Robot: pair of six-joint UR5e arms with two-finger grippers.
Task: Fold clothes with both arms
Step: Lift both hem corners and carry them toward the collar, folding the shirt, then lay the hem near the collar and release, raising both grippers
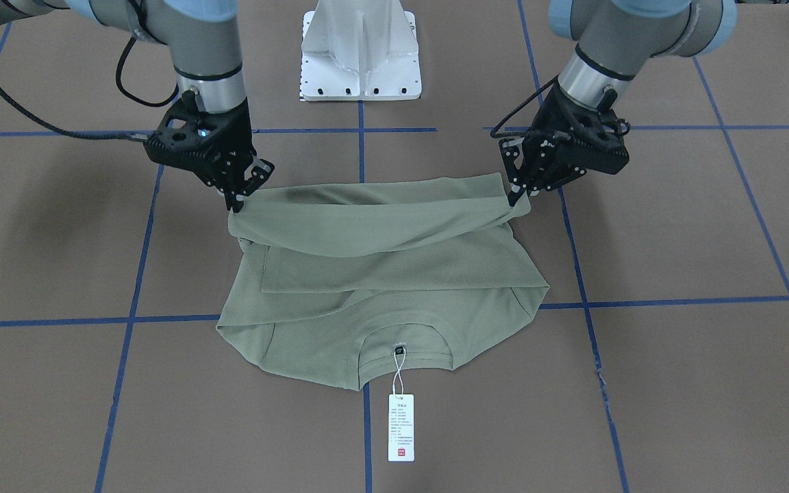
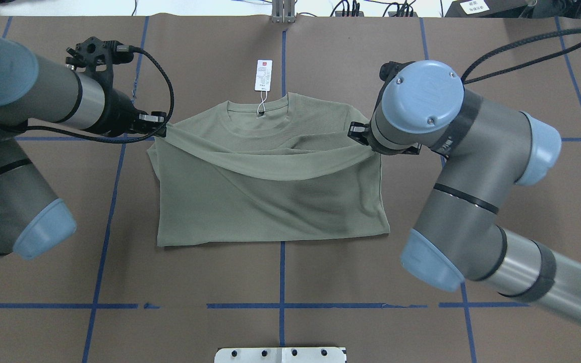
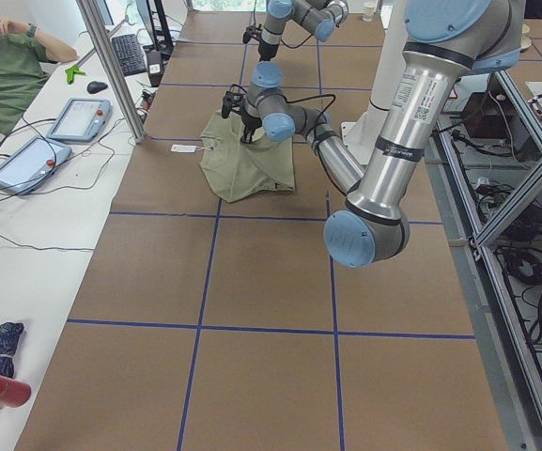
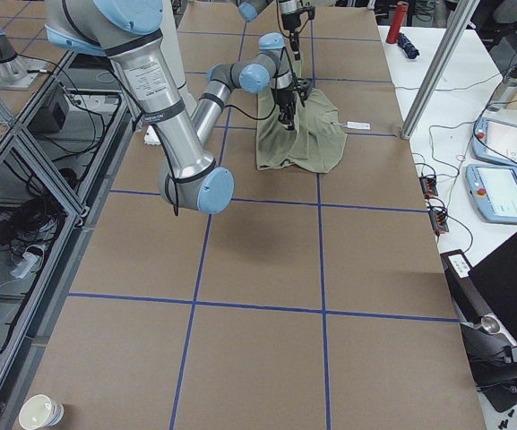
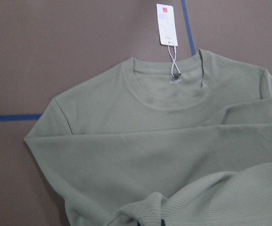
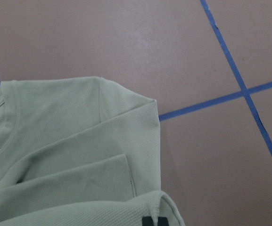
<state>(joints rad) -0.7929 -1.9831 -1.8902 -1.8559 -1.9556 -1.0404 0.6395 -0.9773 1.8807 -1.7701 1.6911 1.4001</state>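
The hem corner in my left gripper, now lifted over the shirt's body, will be let go once it is just past the outer edge of the shirt's nearer shoulder (image 1: 532, 339) (image 5: 54, 84).
The clothes are one sage-green shirt (image 1: 381, 274) (image 2: 270, 201) lying on the brown table with its collar away from the robot and its sleeves folded in. A white hang tag (image 1: 401, 426) (image 2: 263, 75) lies beyond the collar. My left gripper (image 1: 516, 198) (image 2: 163, 130) is shut on one corner of the hem. My right gripper (image 1: 237, 203) (image 2: 352, 132) is shut on the other corner. The hem hangs lifted between them, sagging in the middle over the shirt's body. Both wrist views show the collar end of the shirt (image 5: 150, 141) (image 6: 70, 141) below the raised fold.
The white pedestal base (image 1: 360, 55) (image 2: 280, 354) stands at the robot's side of the table. Blue tape lines (image 2: 282, 272) grid the brown surface. A seated person (image 3: 7, 66) and teach pendants (image 3: 78, 117) are at a side desk. A paper cup (image 4: 43, 412) sits on the table.
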